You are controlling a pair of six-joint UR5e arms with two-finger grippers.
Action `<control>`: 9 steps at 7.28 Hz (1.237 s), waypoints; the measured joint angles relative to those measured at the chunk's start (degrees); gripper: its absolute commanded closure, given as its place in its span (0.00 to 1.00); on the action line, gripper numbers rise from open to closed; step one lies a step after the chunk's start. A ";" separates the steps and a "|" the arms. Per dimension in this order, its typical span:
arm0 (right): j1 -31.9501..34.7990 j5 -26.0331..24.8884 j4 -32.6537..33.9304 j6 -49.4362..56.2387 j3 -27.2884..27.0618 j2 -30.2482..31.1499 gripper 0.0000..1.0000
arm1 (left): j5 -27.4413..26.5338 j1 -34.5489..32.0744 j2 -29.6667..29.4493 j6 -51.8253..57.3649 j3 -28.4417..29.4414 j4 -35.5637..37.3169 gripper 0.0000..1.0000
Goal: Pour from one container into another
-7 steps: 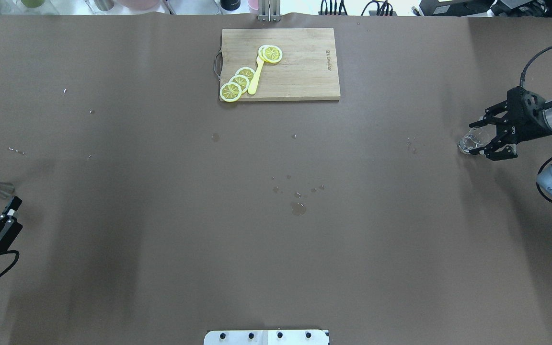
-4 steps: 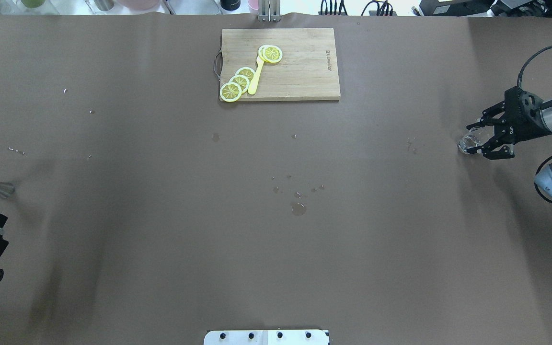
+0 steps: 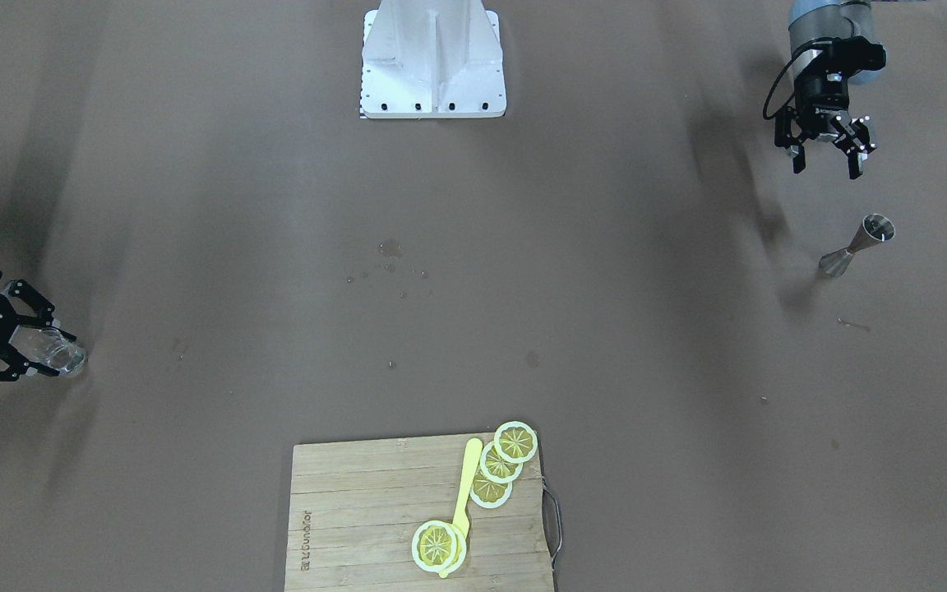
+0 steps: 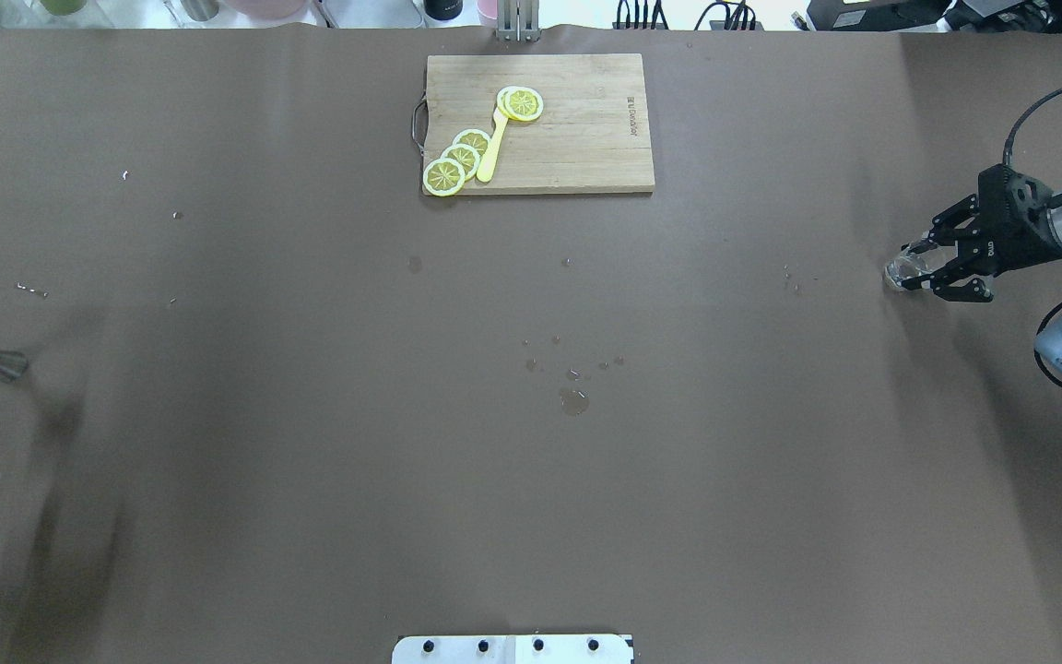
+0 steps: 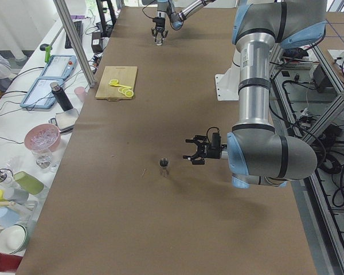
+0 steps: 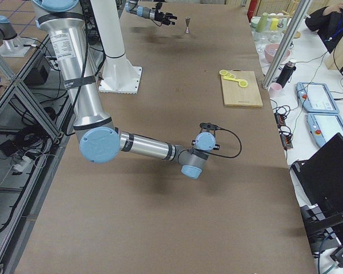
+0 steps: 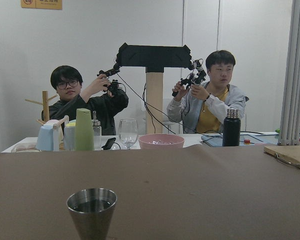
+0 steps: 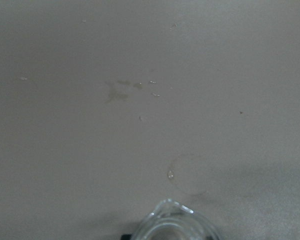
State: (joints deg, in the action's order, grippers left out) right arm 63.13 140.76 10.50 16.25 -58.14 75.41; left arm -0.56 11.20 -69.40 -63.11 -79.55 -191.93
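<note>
I should close my left gripper on the narrow middle (image 3: 852, 248) of the steel jigger, just below its upper cup.
The small clear glass (image 4: 902, 271) hangs just off the table at its right end, between the fingers of my right gripper (image 4: 920, 269), which is shut on it. From across the table the glass (image 3: 62, 356) looks upright, and its rim (image 8: 172, 225) fills the bottom of the right wrist view. The steel jigger (image 3: 856, 245) stands alone at the left end. Dark liquid shows inside the jigger (image 7: 92, 210). My left gripper (image 3: 827, 162) hangs open and empty, a short way from the jigger on the robot's side.
A wooden cutting board (image 4: 577, 138) with lemon slices (image 4: 444, 176) and a yellow utensil (image 4: 491, 152) lies at the far middle. Water drops (image 4: 573, 400) spot the table's centre. The robot base (image 3: 432, 57) sits at the near edge. Two operators sit beyond the far edge.
My left gripper has drawn back from the jigger toward the robot's side and the table's left edge. The glass in my right gripper looks much the same as before.
</note>
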 measured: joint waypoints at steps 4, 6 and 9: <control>3.56 1.27 0.71 -0.17 -0.94 -0.88 1.00 | 0.52 0.23 -1.64 -1.90 5.39 0.20 0.07; 4.59 1.48 0.87 -0.70 -1.49 -2.47 1.00 | 0.79 0.18 -1.82 -5.92 7.51 0.36 0.08; 6.76 5.28 5.91 -1.29 -4.81 -5.44 1.00 | 4.33 -4.03 -2.13 -7.49 8.26 0.72 0.08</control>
State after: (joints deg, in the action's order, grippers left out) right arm 69.89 146.04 16.41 14.96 -62.95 69.97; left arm 3.77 7.18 -71.53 -70.60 -71.30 -191.20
